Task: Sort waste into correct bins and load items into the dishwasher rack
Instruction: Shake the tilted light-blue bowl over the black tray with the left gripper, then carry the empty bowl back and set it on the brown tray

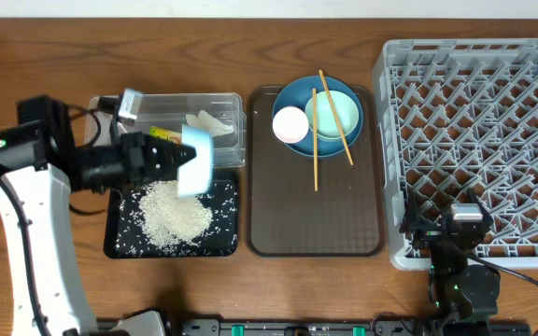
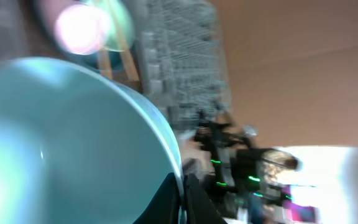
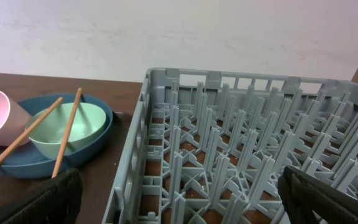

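Note:
My left gripper is to release the small light blue bowl on the bare front end of the brown serving tray (image 1: 322, 230).
My left gripper (image 1: 182, 162) is shut on the rim of the small light blue bowl (image 1: 197, 161), which it holds tipped on its side above the black tray (image 1: 124, 245). A heap of white rice (image 1: 171, 213) lies in that tray. In the left wrist view the bowl (image 2: 73, 143) fills the left, with its rim pinched between my fingers (image 2: 197, 202). The clear tub (image 1: 232, 101) holds the wrapper (image 1: 164, 136) and the tissue (image 1: 208, 121). The dark blue bowl (image 1: 330, 147) carries the mint bowl (image 1: 336, 114), the pink cup (image 1: 290, 123) and two chopsticks (image 1: 315, 149). My right gripper (image 3: 188, 202) is open over the rack's (image 3: 247, 137) near corner.
The dark blue bowl sits at the back of the brown serving tray (image 1: 316, 219), between the bins and the grey rack (image 1: 474, 121). The right arm (image 1: 456, 224) stands at the rack's front left corner. Rice grains are scattered across the black tray's floor.

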Available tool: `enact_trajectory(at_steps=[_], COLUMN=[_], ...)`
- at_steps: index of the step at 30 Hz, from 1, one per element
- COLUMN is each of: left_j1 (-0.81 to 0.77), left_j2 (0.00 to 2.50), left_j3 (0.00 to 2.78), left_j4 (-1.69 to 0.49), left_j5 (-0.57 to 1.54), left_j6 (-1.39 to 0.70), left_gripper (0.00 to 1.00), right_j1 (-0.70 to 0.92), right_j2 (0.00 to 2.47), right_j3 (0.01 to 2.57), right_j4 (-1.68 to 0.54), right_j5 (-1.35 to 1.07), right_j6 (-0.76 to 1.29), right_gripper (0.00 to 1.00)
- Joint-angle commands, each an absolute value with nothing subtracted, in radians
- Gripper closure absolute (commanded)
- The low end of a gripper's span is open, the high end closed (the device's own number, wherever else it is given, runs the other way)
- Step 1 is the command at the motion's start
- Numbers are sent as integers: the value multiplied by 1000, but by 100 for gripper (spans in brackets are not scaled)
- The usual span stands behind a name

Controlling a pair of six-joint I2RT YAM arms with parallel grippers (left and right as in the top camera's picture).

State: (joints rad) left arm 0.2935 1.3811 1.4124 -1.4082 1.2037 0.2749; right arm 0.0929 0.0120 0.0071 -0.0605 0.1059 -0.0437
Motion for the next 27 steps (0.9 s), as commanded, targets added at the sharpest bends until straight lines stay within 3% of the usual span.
enact_trajectory(at_steps=[1, 11, 18, 27], left_j1=[219, -227, -549, -751], left_j2=[1337, 1320, 1392, 1562], left_j3=[1432, 1431, 1404, 1404], left_j4=[-1319, -1126, -1082, -1023], left_j5=[900, 529, 284, 242], left_j6=[-84, -374, -460, -496], left_gripper=[94, 94, 94, 94], right_j1=[86, 86, 86, 86], right_j2=[9, 9, 9, 9], right_j3=[6, 6, 6, 6], right_j4=[-64, -64, -64, -64], right_j5=[116, 116, 116, 116], right_j6=[-31, -31, -31, -31], right_gripper=[1, 1, 1, 1])
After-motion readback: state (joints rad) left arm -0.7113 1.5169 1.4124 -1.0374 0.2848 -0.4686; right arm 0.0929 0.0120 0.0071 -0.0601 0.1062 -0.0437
